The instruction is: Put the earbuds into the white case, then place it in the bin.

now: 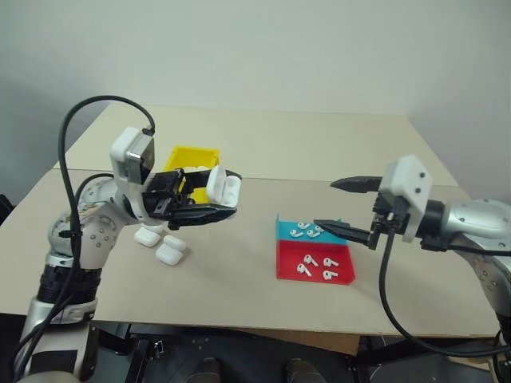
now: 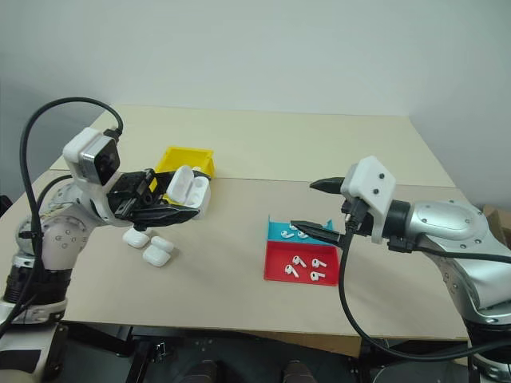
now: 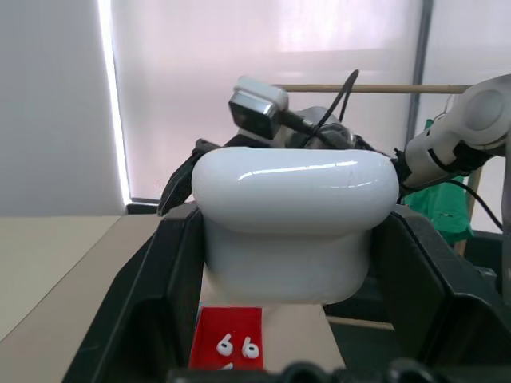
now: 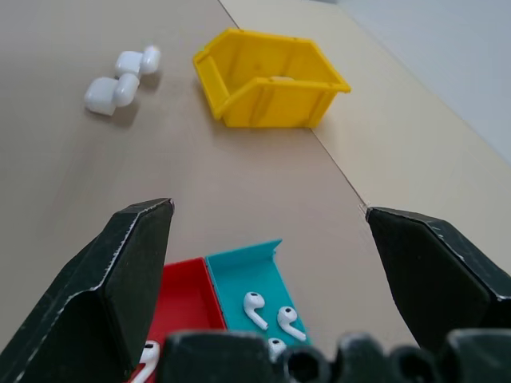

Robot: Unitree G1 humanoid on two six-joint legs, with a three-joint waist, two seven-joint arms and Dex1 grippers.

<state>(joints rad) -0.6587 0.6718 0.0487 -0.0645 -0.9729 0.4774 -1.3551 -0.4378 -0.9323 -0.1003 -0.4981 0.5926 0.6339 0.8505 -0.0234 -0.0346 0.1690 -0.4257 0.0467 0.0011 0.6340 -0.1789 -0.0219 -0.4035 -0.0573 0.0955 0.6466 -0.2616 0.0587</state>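
The lid of the white case is under the fingers of my left gripper. Next, I put the case down and take it by its body (image 3: pixel 287 270), so the lid stays clear.
My left gripper (image 1: pixel 230 194) is shut on a white case (image 1: pixel 223 187) and holds it in the air, pointing right, just in front of the yellow bin (image 1: pixel 192 156). The case's lid looks flipped open; in the left wrist view the case (image 3: pixel 295 215) sits squeezed between the two black fingers (image 3: pixel 152 303). Earbuds (image 1: pixel 304 232) lie in a shallow blue tray (image 1: pixel 281 231), and more earbuds (image 1: pixel 316 265) lie in a red tray (image 1: pixel 287 271) beside it. My right gripper (image 1: pixel 326 203) hangs open above the blue tray with nothing in it.
Two loose white cases (image 1: pixel 160 243) lie on the beige table (image 1: pixel 319 144) below my left gripper. The bin (image 4: pixel 267 80) stands left of centre. The trays sit near the table's front edge at the right.
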